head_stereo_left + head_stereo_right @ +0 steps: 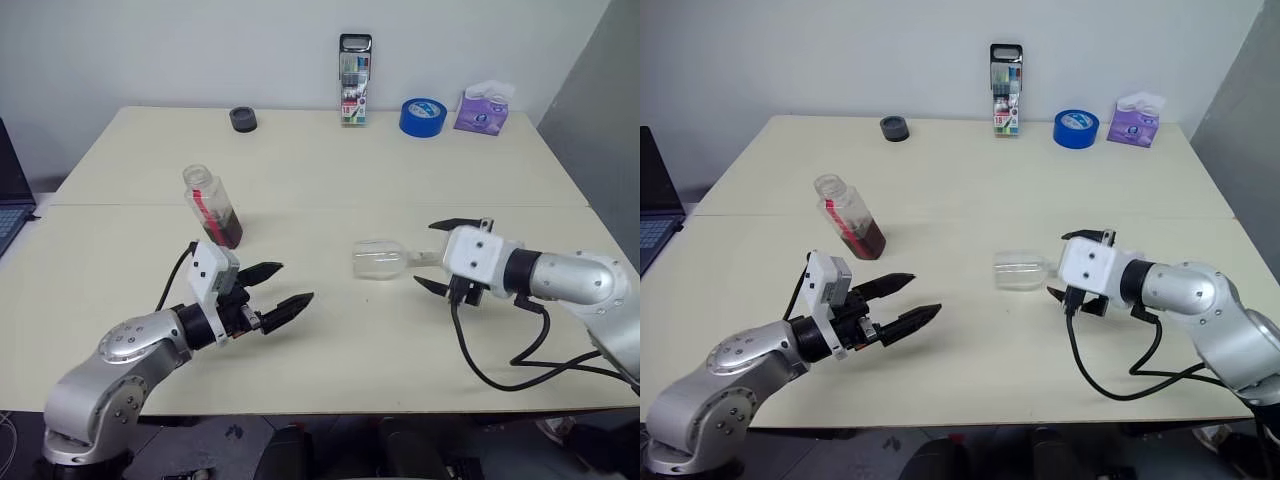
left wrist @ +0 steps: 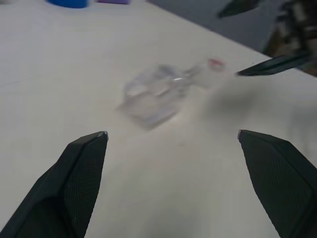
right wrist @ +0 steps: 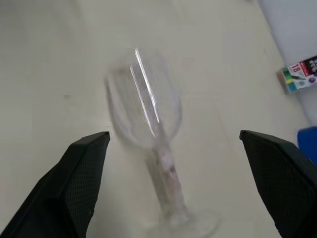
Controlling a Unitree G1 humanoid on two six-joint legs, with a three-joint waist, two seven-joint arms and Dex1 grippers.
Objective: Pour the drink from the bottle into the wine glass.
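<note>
Next, my right gripper moves to close on the middle of the wine glass's stem [image 1: 423,259] [image 3: 171,177], between the glass's bowl and its foot.
The bottle [image 1: 212,205] stands on the left half of the table [image 1: 330,160], with the dark red drink [image 1: 225,228] in its lower part. My left gripper [image 1: 295,281] hovers open in front of it and to its right, holding nothing. The wine glass [image 1: 378,259] lies on its side mid-table, bowl toward my left arm, looking empty. Its stem and foot [image 3: 193,223] reach in between the fingers of my right gripper [image 1: 440,256], which stands wide open and clear of the glass. The left wrist view shows the lying glass [image 2: 156,91] ahead of the left gripper [image 2: 172,133].
Along the table's far edge stand a tall marker case [image 1: 355,80], a blue tape roll [image 1: 423,116], a purple tissue pack [image 1: 482,108] and a small black round object [image 1: 243,119]. A laptop [image 1: 10,200] sits at the far left. A black cable [image 1: 490,375] loops beneath my right arm.
</note>
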